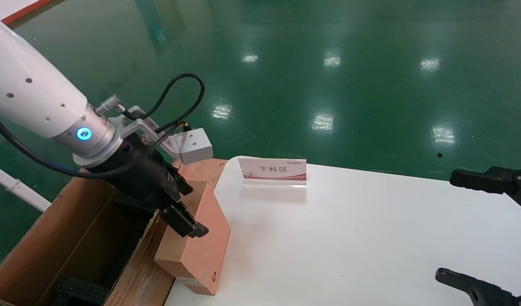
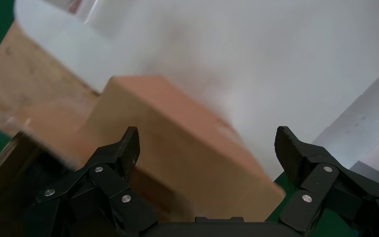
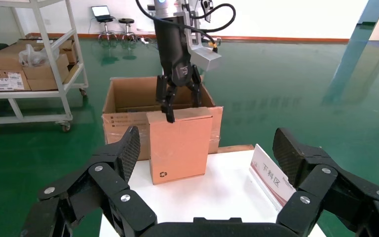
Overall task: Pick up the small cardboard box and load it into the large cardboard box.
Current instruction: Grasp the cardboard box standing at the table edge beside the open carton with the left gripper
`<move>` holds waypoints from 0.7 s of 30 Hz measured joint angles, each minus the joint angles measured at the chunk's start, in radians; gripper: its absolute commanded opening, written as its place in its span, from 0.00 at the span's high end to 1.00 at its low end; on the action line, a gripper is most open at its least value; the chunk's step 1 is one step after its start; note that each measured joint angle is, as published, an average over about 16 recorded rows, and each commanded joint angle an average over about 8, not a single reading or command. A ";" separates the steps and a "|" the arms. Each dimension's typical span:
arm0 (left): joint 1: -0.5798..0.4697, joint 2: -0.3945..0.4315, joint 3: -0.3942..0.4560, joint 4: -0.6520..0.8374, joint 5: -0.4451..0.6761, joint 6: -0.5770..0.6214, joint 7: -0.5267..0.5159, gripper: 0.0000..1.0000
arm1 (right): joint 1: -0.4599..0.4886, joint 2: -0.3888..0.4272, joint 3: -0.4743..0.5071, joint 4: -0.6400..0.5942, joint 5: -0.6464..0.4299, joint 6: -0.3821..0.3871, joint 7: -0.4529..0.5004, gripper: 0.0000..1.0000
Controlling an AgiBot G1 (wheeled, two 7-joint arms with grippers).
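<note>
Next, my left gripper will grab the small cardboard box by its two broad sides [image 1: 204, 236] [image 2: 200, 121], halfway along its narrow top side.
The small cardboard box [image 1: 205, 242] [image 3: 180, 143] stands upright on its narrow side at the left edge of the white table [image 1: 362, 242], a small dark mark near its lower corner. My left gripper [image 1: 188, 214] [image 2: 207, 136] [image 3: 183, 109] hangs over its top edge, open, with one finger above the top of the box [image 2: 187, 158] and the other out past the front face, not touching it. The large cardboard box [image 1: 69, 238] [image 3: 128, 98] stands open just left of the table, behind the small one. My right gripper [image 1: 449, 225] [image 3: 206, 138] is open and empty at the table's right edge.
A white sign with red print [image 1: 274, 170] [image 3: 271, 177] stands at the table's far edge. Black foam [image 1: 79, 289] lies inside the large box. A shelf cart with cartons [image 3: 29, 64] stands farther off on the green floor.
</note>
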 measured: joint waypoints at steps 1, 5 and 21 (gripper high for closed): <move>-0.014 0.004 0.022 0.000 0.000 0.000 -0.011 0.00 | 0.000 0.000 0.000 0.000 0.000 0.000 0.000 0.00; -0.063 0.024 0.109 0.000 -0.005 -0.003 -0.056 0.00 | 0.000 0.000 0.000 0.000 0.000 0.000 0.000 0.00; -0.164 0.085 0.343 0.001 -0.051 -0.031 -0.184 0.00 | 0.000 0.001 -0.001 0.000 0.001 0.001 -0.001 0.00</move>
